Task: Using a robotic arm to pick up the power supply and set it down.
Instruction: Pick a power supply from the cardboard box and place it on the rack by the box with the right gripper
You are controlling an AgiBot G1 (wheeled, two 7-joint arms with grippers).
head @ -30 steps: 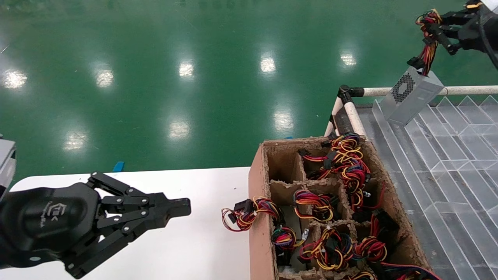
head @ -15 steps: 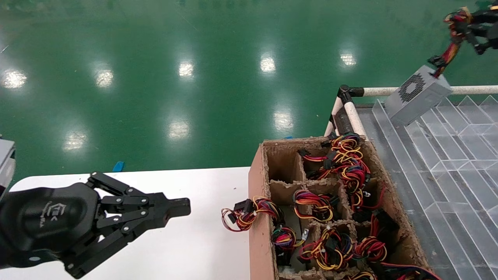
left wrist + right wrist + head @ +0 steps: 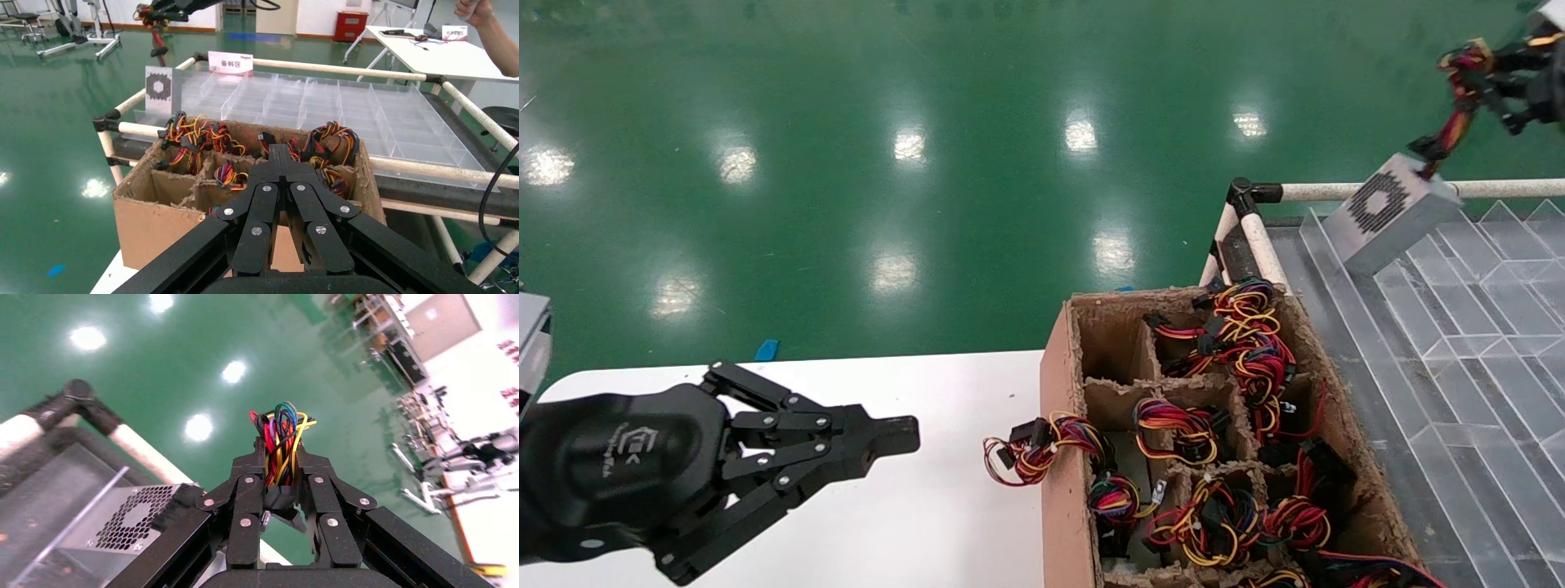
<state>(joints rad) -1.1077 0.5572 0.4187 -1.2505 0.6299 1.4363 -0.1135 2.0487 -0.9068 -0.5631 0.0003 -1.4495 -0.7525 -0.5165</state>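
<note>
Next, I set the power supply, hanging tilted over the clear tray, down with my right gripper in the clear tray's far corner slot [image 3: 1348,235] next to the white pipe rail.
The power supply [image 3: 1389,214], a silver-grey box with a honeycomb grille, hangs tilted over the far left corner of the clear tray [image 3: 1459,327]. I cannot tell whether it touches the tray. Its red-yellow wire bundle [image 3: 1451,131] runs up into my right gripper [image 3: 1475,69], which is shut on the wires at the top right. In the right wrist view the bundle [image 3: 280,432] sits clamped in that gripper [image 3: 280,459], with the supply [image 3: 131,517] below. The supply [image 3: 160,90] also shows far off in the left wrist view. My left gripper [image 3: 903,429] [image 3: 280,153] is parked shut over the white table [image 3: 928,490].
A cardboard box [image 3: 1062,408] with divided cells full of coloured wire bundles stands between the table and the tray. A loose bundle [image 3: 1030,449] hangs over its left wall. A white pipe rail [image 3: 1328,192] frames the tray. Green floor lies beyond.
My right gripper has shifted right and a little down with the wires. The hanging supply swung right and turned its grille more toward the head camera. The left arm has not moved.
</note>
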